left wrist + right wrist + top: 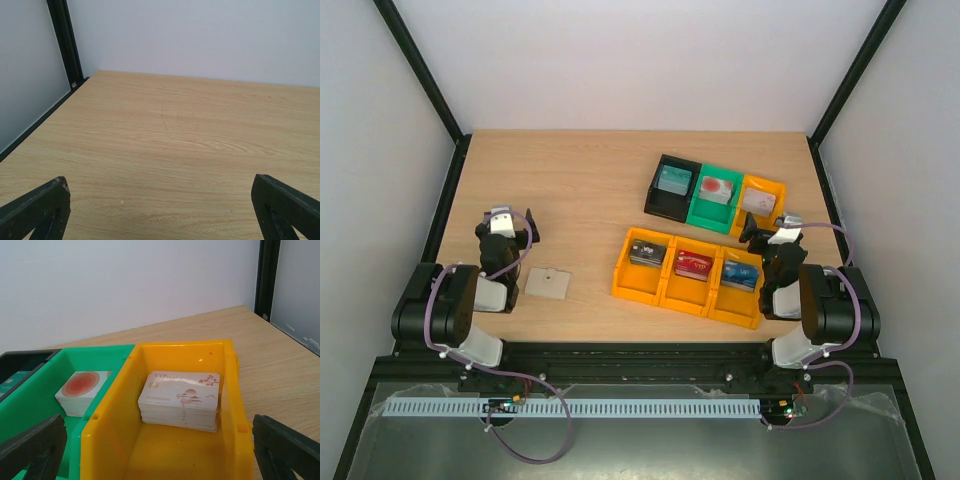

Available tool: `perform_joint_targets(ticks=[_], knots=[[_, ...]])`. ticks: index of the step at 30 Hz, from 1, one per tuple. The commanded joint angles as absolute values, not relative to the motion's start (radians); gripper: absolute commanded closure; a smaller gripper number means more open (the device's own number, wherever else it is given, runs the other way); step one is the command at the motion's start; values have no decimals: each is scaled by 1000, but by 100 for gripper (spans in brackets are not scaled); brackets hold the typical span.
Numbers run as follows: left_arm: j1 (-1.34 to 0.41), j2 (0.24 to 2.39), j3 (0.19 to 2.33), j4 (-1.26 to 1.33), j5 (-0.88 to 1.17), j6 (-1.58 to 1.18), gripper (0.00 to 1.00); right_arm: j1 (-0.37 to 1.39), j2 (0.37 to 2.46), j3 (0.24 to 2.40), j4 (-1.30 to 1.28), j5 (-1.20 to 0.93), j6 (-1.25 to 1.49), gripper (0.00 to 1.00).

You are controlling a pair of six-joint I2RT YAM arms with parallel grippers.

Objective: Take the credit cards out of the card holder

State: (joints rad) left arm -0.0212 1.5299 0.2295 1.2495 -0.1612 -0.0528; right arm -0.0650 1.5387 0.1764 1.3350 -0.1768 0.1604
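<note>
The robot's left gripper should close on the card holder's short edge (530,281) beside the robot's left arm, at the end farthest from the yellow bins.
The card holder (548,284) is a small pale beige-grey wallet lying flat and closed on the wooden table, just right of the left arm. The credit cards are hidden inside it. My left gripper (507,230) hovers a little beyond and left of the holder, fingers wide apart. In the left wrist view the left gripper (160,200) is open over bare wood with nothing between the fingertips (50,200). My right gripper (772,232) is open above the back yellow bin; in the right wrist view the right gripper (160,440) holds nothing.
Three joined yellow bins (620,285) stand in front, each with a card stack. Behind them are a black bin (660,200), a green bin (705,218) and a yellow bin (180,346) holding a white VIP card stack (182,399). Black frame posts edge the table.
</note>
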Motion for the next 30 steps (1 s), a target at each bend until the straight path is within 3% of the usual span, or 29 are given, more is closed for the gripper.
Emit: perform_joint_targets(ticks=[1,5,10,13,19,25,30], knots=[[-15,1536,245,1275,-159,-63,1,-60,1535,195,1342,-157,146,1],[-15,1534,245,1270,-160,-64,1,-58,1479,187,1317,-87,172,1],[-15,1528,252,1250,-118,-49,0,-67,1157,228,1054,177,297,1],[-15,1487,268,1229,-91,-33,0,-84,1000,280,946,212,362,1],[20,1223,537,506,48,33,1,-84,946,599,468,90,371,1],[179,1203,899,-124,626,3,1,-84,961,712,457,-195,448,1],[249,1292,1057,-472,708,-51,1,-82,1037,838,368,-379,531,1]])
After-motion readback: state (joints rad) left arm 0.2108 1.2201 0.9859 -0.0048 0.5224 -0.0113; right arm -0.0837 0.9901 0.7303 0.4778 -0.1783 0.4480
